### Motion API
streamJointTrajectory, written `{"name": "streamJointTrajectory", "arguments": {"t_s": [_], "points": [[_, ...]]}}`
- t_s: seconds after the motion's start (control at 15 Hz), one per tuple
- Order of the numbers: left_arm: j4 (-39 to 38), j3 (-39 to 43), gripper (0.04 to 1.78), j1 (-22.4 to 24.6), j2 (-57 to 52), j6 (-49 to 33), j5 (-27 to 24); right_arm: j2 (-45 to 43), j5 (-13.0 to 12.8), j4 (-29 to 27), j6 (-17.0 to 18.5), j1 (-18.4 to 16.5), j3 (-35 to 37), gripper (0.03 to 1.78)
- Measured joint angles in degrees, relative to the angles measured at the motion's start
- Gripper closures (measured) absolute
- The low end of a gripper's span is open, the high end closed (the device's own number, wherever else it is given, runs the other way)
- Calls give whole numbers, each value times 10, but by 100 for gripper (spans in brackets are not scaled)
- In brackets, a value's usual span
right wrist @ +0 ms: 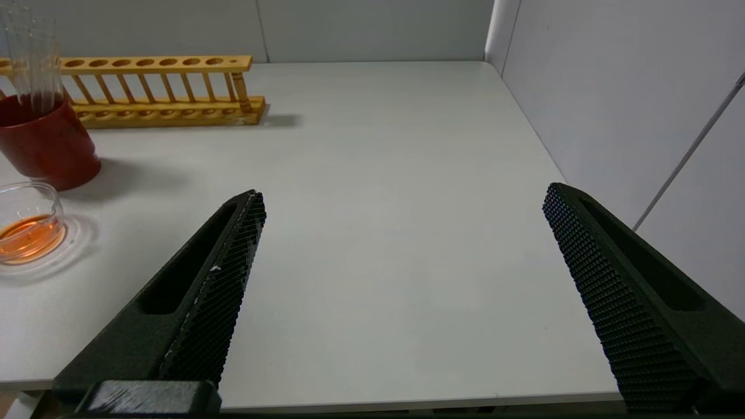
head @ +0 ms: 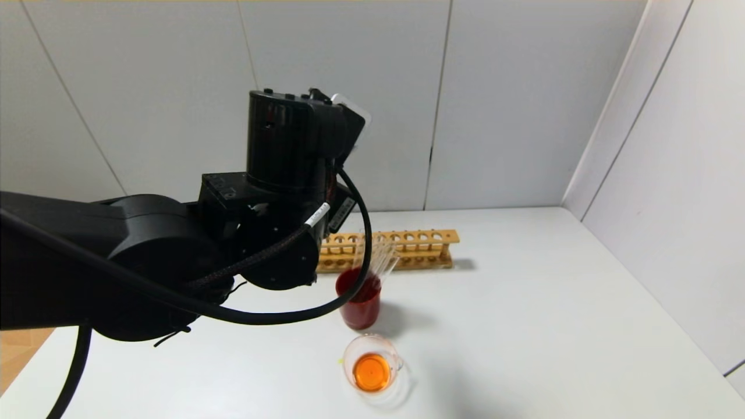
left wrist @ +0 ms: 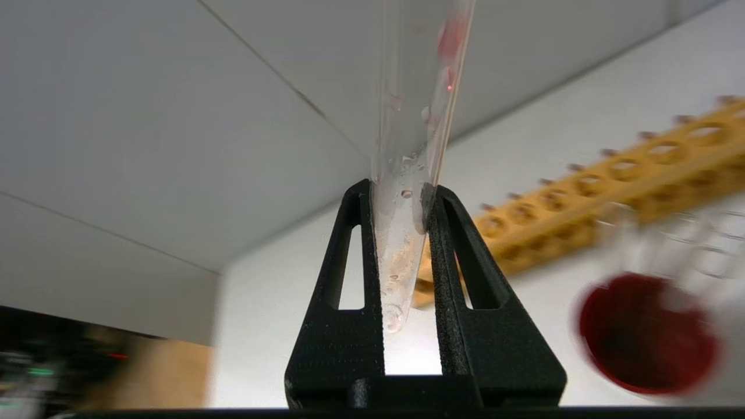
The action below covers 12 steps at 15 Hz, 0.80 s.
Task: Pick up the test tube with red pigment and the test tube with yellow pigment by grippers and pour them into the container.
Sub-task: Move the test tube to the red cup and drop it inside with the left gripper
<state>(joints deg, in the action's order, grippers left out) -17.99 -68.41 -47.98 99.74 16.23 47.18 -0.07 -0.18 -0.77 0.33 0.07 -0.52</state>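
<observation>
The test tube with red pigment is to go inside the dark red beaker [head: 353, 287] [left wrist: 616, 336], beside the clear tubes. Next, my left gripper lets go of it there.
My left gripper [left wrist: 400, 192] is shut on the test tube with red pigment [left wrist: 407, 174]. The tube is clear glass with red droplets on its wall and only a pinkish trace at its rounded bottom. In the head view the raised left arm's wrist [head: 291, 151] hides the fingers and the tube. The container [head: 372, 365], a low glass cup, holds orange liquid near the table's front; it also shows in the right wrist view [right wrist: 23, 192]. My right gripper [right wrist: 404, 195] is open and empty over bare table at the right. The test tube with yellow pigment is out of view.
A taller red cup [head: 359, 302] with clear tubes in it stands just behind the container. A wooden tube rack [head: 401, 250] lies behind the red cup. Walls close the table's back and right sides.
</observation>
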Motion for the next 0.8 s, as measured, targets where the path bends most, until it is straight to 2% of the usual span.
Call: {"name": "streamJointTrajectory", "arguments": {"t_s": [0.13, 0.4, 0.6, 0.8], "points": [[49, -9, 152, 0, -3, -114, -50, 0, 0, 0, 0, 0, 0, 7], [53, 2, 152, 0, -13, -256, -130, 0, 0, 0, 0, 0, 0, 7], [43, 36, 152, 1, -20, -316, -164, 0, 0, 0, 0, 0, 0, 7], [11, 71, 152, 5, -14, -327, -189, 0, 0, 0, 0, 0, 0, 7]]}}
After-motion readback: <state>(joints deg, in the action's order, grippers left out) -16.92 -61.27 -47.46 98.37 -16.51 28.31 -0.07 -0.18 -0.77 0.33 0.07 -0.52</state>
